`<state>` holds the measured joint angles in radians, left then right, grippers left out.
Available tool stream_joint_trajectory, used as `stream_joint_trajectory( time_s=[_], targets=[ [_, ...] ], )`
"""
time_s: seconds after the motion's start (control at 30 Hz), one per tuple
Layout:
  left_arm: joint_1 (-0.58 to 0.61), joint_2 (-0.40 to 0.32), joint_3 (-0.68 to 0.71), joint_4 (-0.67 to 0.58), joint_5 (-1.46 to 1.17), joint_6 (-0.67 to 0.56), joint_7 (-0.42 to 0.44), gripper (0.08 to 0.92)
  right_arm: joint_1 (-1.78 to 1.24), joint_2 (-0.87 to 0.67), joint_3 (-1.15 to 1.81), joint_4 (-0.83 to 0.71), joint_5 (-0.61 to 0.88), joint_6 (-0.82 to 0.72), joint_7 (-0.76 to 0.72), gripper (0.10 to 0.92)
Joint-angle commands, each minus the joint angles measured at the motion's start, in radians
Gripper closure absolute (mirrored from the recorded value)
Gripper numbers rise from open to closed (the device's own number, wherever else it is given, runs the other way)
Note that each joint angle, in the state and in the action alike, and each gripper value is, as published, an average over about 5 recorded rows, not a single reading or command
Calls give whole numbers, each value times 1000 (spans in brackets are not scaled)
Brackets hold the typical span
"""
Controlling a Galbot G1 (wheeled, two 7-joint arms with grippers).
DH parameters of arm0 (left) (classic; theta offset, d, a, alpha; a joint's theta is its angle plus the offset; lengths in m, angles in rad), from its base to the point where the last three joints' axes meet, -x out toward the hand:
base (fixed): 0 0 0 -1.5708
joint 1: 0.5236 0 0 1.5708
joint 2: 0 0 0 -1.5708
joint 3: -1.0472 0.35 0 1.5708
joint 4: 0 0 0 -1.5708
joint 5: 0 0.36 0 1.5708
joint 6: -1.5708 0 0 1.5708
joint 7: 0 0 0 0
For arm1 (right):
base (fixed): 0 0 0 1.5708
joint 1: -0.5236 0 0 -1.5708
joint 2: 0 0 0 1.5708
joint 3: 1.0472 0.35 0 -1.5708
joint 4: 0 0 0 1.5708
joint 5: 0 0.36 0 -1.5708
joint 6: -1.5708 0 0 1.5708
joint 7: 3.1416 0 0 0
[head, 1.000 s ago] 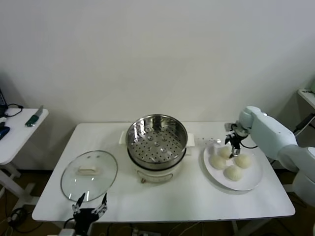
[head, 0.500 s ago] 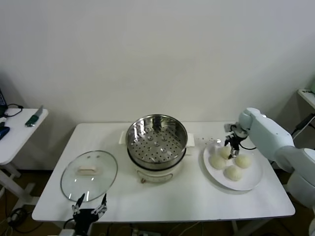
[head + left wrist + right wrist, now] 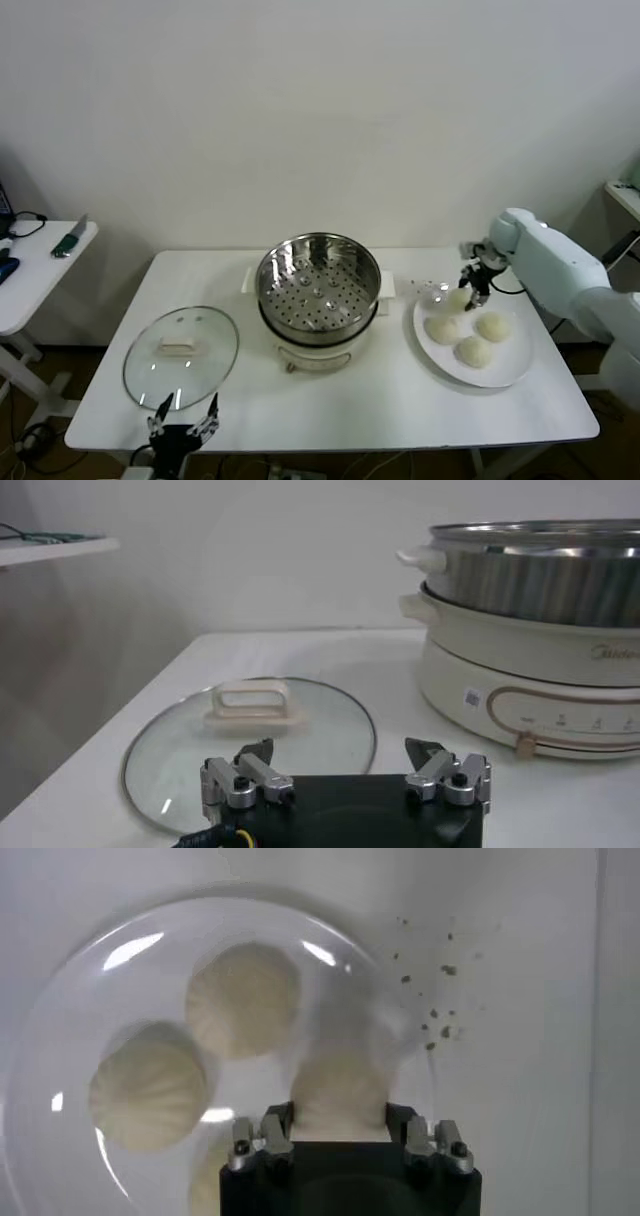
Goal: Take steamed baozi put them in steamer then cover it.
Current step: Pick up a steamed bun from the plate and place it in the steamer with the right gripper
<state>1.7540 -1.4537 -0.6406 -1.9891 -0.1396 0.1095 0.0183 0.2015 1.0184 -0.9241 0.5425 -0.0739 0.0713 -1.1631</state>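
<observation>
My right gripper is going to let go of the held baozi, still just above the plate's far edge, on the steamer's bottom with the holes, toward the steamer's wall-side rim [image 3: 321,268].
My right gripper [image 3: 470,290] is shut on one steamed baozi [image 3: 458,297] and holds it just above the far edge of the white plate [image 3: 517,366]. In the right wrist view the held baozi [image 3: 340,1093] sits between the jaws. Three cream-white baozi [image 3: 472,351] lie on the plate. The steamer [image 3: 300,292], a shiny perforated basket on a white cooker base, stands open and empty at the table's middle. The cover [image 3: 212,345], a glass lid with a white handle, lies flat at the front left. My left gripper [image 3: 183,433] is open and empty just before it.
Dark crumbs [image 3: 437,1013] lie on the table beside the plate. A side table [image 3: 40,262] with a knife stands at the far left. In the left wrist view the cover [image 3: 300,730] lies close ahead and the cooker base [image 3: 540,675] stands beyond it.
My right gripper has lifted one baozi off the plate and moved it slightly toward the plate's far edge. The left arm has not moved.
</observation>
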Motion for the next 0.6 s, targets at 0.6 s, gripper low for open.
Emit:
stream_joint_trajectory(
  time_s=[0.6],
  targets=[
    [24,6,-3,-22,-1,-16,-4,177,726,237,-532,580,356,447,-8,398]
  ],
)
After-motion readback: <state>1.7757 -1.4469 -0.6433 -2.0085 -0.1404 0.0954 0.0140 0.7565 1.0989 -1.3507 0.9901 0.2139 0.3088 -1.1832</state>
